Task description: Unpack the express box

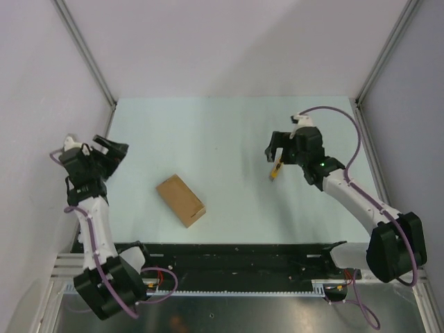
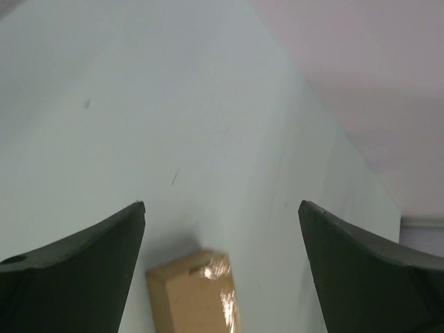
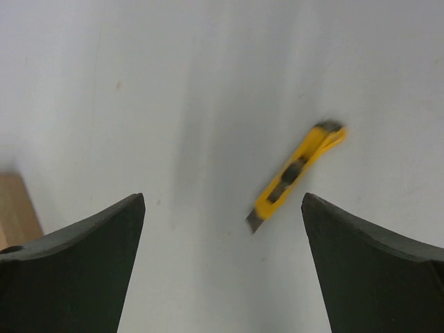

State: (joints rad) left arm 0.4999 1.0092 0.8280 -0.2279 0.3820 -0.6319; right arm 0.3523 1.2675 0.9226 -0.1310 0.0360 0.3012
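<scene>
My right gripper should grip the yellow utility knife on the middle of the body [image 1: 277, 167] [image 3: 298, 162], beside the knife's black slider.
The express box [image 1: 180, 200] is a small brown cardboard box lying shut and flat on the pale table, left of centre. It also shows in the left wrist view [image 2: 194, 295], with shiny tape along its top. My left gripper [image 1: 113, 147] is open and empty, raised to the left of the box; in its own view [image 2: 222, 208] the box lies below and between the spread fingers. My right gripper [image 1: 272, 147] is open and empty, hovering just above the yellow utility knife [image 1: 276, 170]. In the right wrist view [image 3: 222, 201] the knife [image 3: 295, 173] lies ahead, toward the right finger, blade out.
The pale table [image 1: 229, 125] is enclosed by white walls with metal corner posts [image 1: 87, 52]. A brown corner of the box shows at the left edge of the right wrist view [image 3: 14, 208]. The arm bases and a black rail [image 1: 236, 260] run along the near edge.
</scene>
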